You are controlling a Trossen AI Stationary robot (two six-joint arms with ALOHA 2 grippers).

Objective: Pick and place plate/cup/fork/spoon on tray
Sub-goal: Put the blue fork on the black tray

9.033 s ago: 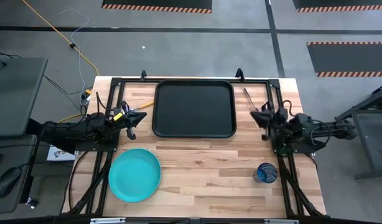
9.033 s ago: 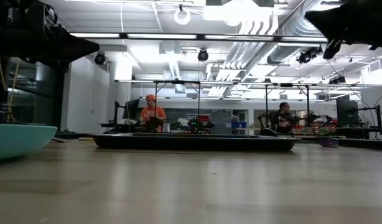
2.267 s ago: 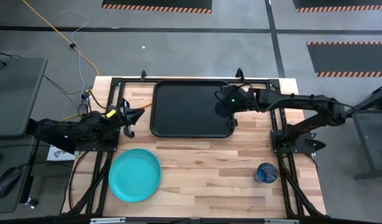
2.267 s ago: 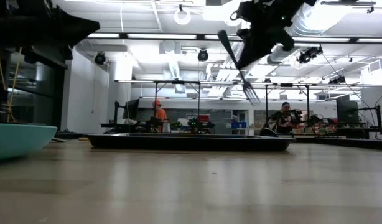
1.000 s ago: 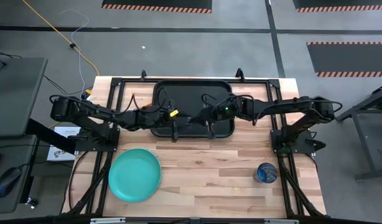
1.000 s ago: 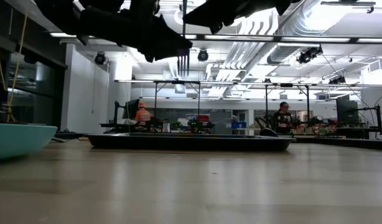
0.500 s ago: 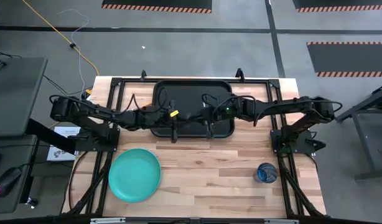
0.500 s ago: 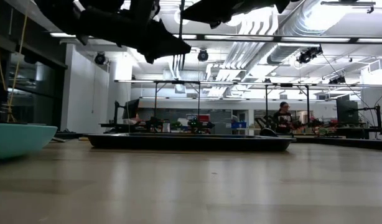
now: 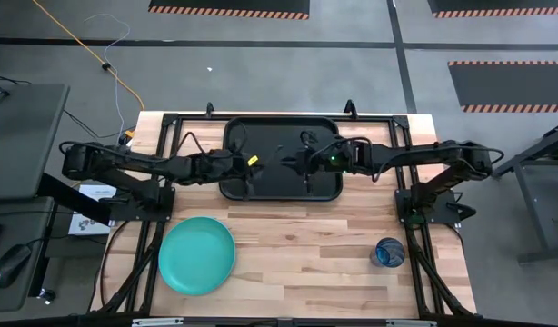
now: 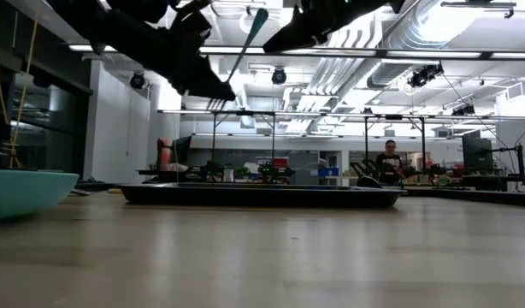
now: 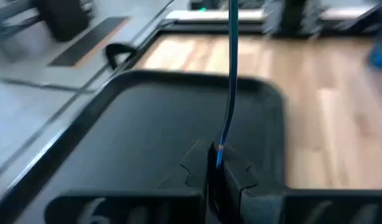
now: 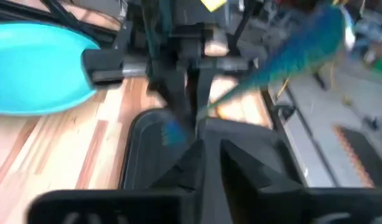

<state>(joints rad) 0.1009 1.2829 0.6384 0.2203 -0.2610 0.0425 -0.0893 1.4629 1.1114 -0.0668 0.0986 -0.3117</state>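
The fork's handle slopes up past the fingers of the robot's right gripper, so next the left gripper tips it lower before the right gripper opens and takes the handle's end (image 10: 261,15).
A thin blue fork (image 10: 241,56) hangs slanted in the air above the black tray (image 9: 324,186). Its tines are low and its handle end is high. My left gripper (image 10: 215,90) is over the tray's left half (image 9: 250,168) and is shut on the fork near its tine end. My right gripper (image 10: 267,47) is over the tray's middle (image 9: 302,165), a little apart from the fork's handle and open only narrowly. The turquoise plate (image 9: 197,255) lies on the table near the front left. The dark-blue cup (image 9: 389,252) stands at the front right. My left gripper pinches the fork's shaft (image 11: 221,149) between its two fingers, close to the tine end. The fingers come slanting down from the table's left side. The handle (image 11: 229,74) runs on away from the fingers. The fork is lifted clear of the tray and tilted, tines below (image 10: 214,103).
Black frame rails (image 9: 170,136) run along both sides of the table beside the tray. Bare wood lies between the plate and the cup (image 9: 297,254). A person is at a bench in the room behind (image 10: 389,158).
My right gripper has come off the fork's upper end and now stands just to its right. My left gripper, still holding the fork, has drawn slightly toward the table's left edge. The fork has tipped from upright to slanted, handle end toward the right.
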